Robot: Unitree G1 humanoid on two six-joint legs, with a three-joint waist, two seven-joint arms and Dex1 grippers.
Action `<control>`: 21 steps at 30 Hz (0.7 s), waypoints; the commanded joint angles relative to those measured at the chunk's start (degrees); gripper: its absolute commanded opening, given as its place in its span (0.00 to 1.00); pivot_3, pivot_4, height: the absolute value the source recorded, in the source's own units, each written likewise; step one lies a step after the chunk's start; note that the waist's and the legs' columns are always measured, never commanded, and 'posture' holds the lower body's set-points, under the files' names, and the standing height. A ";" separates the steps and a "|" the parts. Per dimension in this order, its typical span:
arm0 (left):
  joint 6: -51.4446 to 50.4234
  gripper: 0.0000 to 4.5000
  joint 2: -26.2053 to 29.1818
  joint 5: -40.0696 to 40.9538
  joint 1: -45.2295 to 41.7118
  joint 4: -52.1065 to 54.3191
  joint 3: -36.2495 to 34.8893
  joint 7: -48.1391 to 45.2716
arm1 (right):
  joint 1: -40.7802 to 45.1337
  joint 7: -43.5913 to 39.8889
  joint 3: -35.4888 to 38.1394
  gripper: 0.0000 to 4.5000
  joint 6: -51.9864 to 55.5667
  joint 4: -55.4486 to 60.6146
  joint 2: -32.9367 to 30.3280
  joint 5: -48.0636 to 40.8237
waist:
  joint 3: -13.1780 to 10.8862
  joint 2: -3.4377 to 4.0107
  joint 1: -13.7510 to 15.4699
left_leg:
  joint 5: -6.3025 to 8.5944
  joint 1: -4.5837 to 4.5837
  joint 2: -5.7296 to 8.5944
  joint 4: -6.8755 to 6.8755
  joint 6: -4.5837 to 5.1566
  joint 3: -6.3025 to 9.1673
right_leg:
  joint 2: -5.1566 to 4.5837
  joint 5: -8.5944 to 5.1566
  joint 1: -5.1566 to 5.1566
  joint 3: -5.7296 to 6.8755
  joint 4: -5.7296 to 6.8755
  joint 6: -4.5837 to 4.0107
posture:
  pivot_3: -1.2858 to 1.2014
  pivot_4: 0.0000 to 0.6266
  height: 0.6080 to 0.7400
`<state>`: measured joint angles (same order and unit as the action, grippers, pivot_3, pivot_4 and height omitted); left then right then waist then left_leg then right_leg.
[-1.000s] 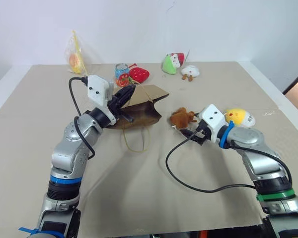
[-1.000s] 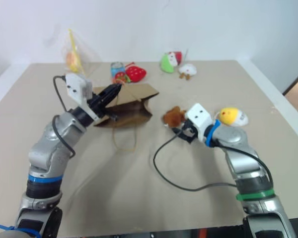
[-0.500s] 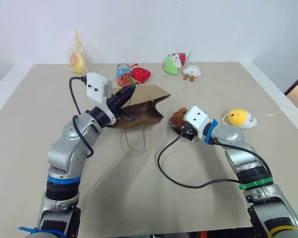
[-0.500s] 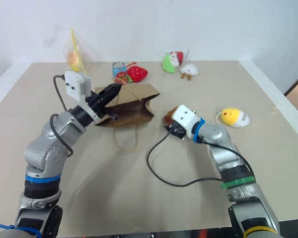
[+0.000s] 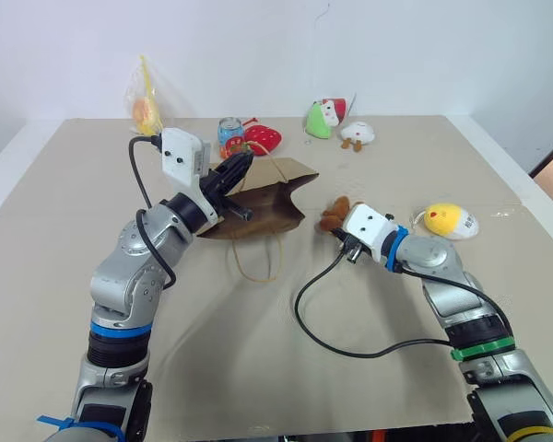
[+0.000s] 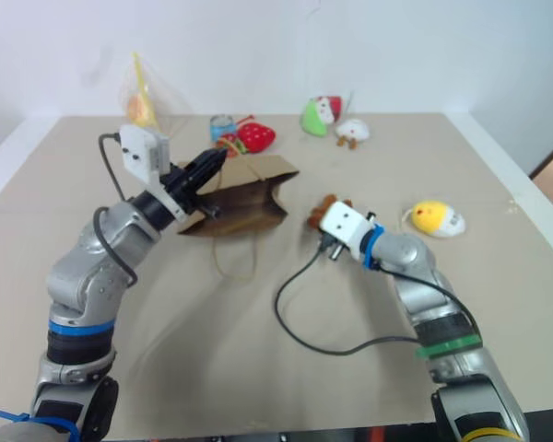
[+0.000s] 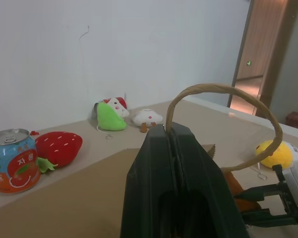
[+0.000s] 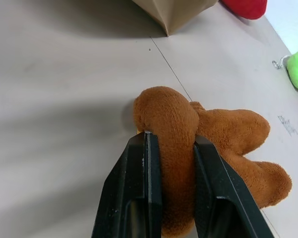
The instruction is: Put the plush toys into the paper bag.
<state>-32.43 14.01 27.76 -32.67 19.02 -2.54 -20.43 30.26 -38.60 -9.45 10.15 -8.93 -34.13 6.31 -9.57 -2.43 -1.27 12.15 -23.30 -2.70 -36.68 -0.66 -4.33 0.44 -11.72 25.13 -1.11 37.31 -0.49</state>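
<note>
Next, I release the brown furry plush toy from my right gripper inside the paper bag's opening [image 5: 249, 218], by my left gripper.
The brown paper bag [image 5: 269, 197] lies on its side mid-table, mouth toward the front of the table. My left gripper [image 5: 236, 169] is shut on one of its cord handles [image 7: 223, 89] and holds it raised; the other handle [image 5: 254, 261] lies loose on the table. To the bag's right, my right gripper [image 8: 171, 139] is shut on the brown furry plush toy [image 5: 333, 212], whose body bulges between the two fingers. The yellow egg-shaped plush toy [image 5: 449, 219] lies further right. A red strawberry plush [image 5: 261, 139], a green and red plush [image 5: 321, 117] and a white plush [image 5: 355, 133] sit at the back.
A printed drink can [image 5: 228, 134] stands just behind the bag, next to the strawberry. A clear packet with orange contents [image 5: 144, 103] leans at the back left. A black cable [image 5: 332, 331] loops over the cardboard-covered table [image 5: 258, 368] below my right arm.
My right gripper's fingers, open a second ago, have shut on the brown plush toy, and its wrist has rolled. My left gripper still holds the bag handle in the same place.
</note>
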 commanded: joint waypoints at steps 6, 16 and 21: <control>1.22 0.00 0.62 -0.49 -0.83 0.84 0.45 -0.99 | 2.36 -10.97 14.61 0.21 24.24 28.48 -2.31 -31.09 | 0.00 0.01 -0.05 | 0.00 0.00 -0.04 0.00 0.00 0.03 | 0.05 0.01 0.02 0.01 0.01 0.01 | 0.52 0.24 1.00; 1.81 0.00 0.17 -1.68 -2.15 0.54 0.40 -0.48 | 3.63 -9.08 9.32 0.21 42.16 41.48 -0.97 -48.43 | 0.02 -0.05 -0.10 | 0.00 0.04 -0.05 -0.03 0.00 0.05 | 0.06 0.01 -0.04 0.01 0.00 0.01 | 0.52 0.24 1.00; 1.52 0.00 -0.21 -1.36 -2.60 1.67 0.54 -0.29 | 6.55 -7.30 1.77 0.21 35.06 34.87 2.60 -39.73 | 0.02 -0.05 -0.11 | 0.00 0.01 -0.05 -0.03 0.00 0.03 | 0.08 0.02 0.01 0.00 0.01 0.02 | 0.52 0.24 1.00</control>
<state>-32.00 13.97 26.30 -33.79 18.52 -1.93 -20.72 35.23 -46.50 -6.23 48.74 27.53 -32.07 -36.44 -9.55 -2.47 -1.38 12.15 -23.29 -2.76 -36.72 -0.66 -4.30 0.52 -11.70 25.13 -1.12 37.32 -0.47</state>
